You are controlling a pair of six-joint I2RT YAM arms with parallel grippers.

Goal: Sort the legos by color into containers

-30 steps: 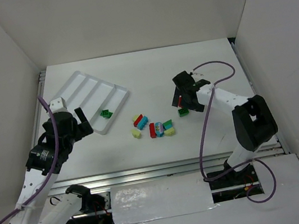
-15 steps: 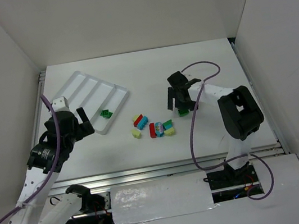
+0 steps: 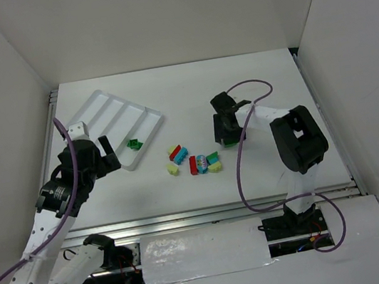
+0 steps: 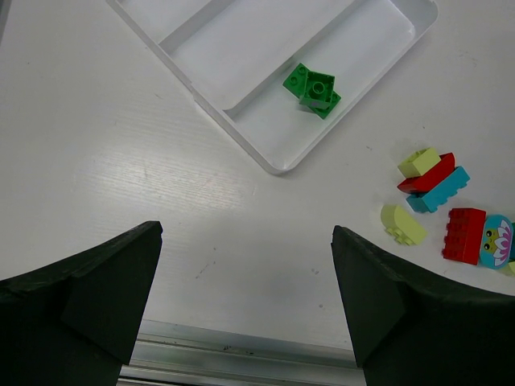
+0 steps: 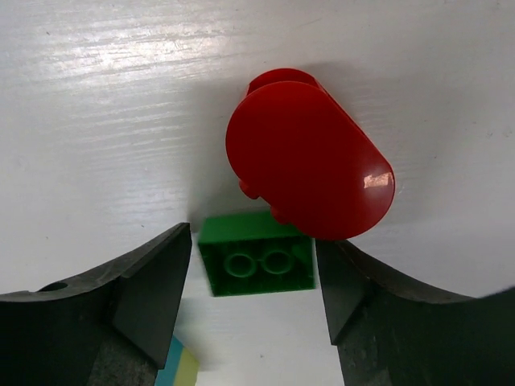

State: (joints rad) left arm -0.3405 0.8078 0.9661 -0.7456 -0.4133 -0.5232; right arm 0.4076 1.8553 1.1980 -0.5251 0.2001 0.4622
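My left gripper needs to next go to the pale yellow half-round lego (image 3: 173, 169) (image 4: 402, 224) next to the yellow, red and teal cluster and close on its middle.
My right gripper (image 5: 253, 273) is down at the table with a green lego (image 5: 257, 261) between its fingers, studs-side down; the right finger touches it and a thin gap shows on the left. A red rounded lego (image 5: 310, 161) leans against the green one's far side. From above, the right gripper (image 3: 226, 138) covers both. The white tray (image 3: 102, 112) holds two green legos (image 3: 134, 144) in its rightmost compartment. My left gripper (image 4: 245, 241) hangs wide open and empty over bare table just in front of the tray (image 4: 241, 137).
Loose legos lie mid-table: a yellow, red and teal cluster (image 4: 430, 178), a pale yellow half-round (image 4: 400, 223), a red brick (image 4: 463, 235) beside a teal face brick (image 4: 492, 240). A metal rail (image 4: 241, 354) runs along the near table edge. White walls surround the table.
The right arm swung left and lowered over the green lego, and its jaws narrowed from wide open to either side of the brick. The left arm barely moved.
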